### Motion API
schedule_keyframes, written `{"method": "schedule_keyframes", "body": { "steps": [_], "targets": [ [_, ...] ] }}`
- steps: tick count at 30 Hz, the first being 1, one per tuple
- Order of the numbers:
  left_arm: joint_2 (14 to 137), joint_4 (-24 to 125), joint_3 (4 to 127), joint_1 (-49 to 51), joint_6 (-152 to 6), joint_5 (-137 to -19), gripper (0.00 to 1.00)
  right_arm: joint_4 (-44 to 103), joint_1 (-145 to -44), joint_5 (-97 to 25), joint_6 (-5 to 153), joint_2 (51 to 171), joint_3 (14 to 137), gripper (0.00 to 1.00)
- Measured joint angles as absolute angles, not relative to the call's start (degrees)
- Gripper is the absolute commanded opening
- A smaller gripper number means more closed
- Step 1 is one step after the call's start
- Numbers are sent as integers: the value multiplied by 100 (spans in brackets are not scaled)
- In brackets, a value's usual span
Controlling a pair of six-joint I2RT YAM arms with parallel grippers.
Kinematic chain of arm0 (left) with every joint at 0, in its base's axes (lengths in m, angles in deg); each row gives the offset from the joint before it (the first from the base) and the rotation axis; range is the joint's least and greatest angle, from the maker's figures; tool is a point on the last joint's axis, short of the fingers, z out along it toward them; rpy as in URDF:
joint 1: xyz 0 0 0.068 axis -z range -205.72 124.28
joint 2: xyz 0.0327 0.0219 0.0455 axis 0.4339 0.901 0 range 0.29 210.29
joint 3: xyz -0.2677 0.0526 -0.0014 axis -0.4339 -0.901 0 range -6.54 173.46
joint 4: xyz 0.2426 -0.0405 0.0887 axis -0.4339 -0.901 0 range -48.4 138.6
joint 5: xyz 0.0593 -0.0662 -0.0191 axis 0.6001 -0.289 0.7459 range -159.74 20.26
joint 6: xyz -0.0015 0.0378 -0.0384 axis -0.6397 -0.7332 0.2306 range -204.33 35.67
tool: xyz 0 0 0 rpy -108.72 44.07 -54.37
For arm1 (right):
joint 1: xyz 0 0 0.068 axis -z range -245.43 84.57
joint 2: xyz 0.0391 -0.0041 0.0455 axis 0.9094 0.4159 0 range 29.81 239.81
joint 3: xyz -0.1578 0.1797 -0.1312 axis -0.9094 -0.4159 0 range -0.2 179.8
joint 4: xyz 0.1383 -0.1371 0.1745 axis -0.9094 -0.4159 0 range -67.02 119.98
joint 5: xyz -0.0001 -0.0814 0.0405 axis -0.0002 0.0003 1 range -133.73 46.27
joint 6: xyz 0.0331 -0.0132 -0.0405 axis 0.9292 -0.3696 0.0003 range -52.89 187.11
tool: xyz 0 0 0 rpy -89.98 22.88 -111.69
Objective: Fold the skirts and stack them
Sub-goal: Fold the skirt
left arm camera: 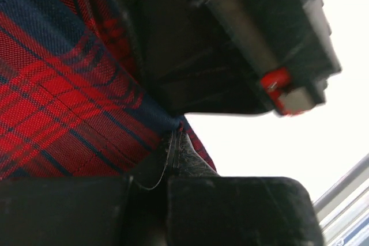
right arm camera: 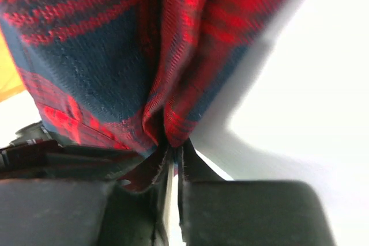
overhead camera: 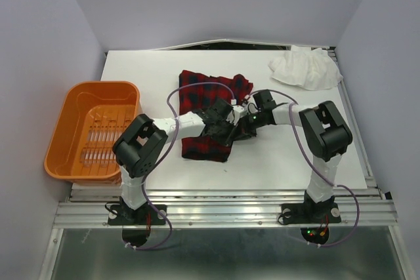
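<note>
The skirt's bunched fold has my grippers crowded together at it, so next my left gripper pinches near the skirt's front corner [overhead camera: 226, 155] as my right gripper nears its far corner.
A red and navy plaid skirt [overhead camera: 209, 96] lies in the middle of the white table [overhead camera: 151, 77], partly folded. My left gripper [overhead camera: 223, 128] and my right gripper [overhead camera: 244, 122] meet close together over its right near part. In the left wrist view the gripper [left arm camera: 174, 136] is shut on an edge of the plaid skirt [left arm camera: 63, 102], with the right arm's black body [left arm camera: 230, 44] close in front. In the right wrist view the gripper [right arm camera: 173, 152] is shut on a bunched fold of the skirt [right arm camera: 115, 56], resting on the table.
An orange basket [overhead camera: 95, 129] stands at the table's left edge. A crumpled white garment [overhead camera: 305, 68] lies at the back right corner. Grey walls enclose the table on three sides. A metal rail [overhead camera: 223, 195] runs along the near edge.
</note>
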State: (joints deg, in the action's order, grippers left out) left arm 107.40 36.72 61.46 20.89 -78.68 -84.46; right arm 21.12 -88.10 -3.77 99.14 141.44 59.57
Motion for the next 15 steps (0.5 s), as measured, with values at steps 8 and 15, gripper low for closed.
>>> {"method": "schedule_keyframes", "body": {
  "steps": [8, 15],
  "targets": [
    [10738, 4645, 5862, 2030, -7971, -8757, 27, 295, -7927, -580, 8660, 14113, 6886, 1],
    [10738, 4765, 5770, 2035, -8141, -8724, 26, -400, -7669, -938, 8207, 14096, 8510, 5]
  ]
}}
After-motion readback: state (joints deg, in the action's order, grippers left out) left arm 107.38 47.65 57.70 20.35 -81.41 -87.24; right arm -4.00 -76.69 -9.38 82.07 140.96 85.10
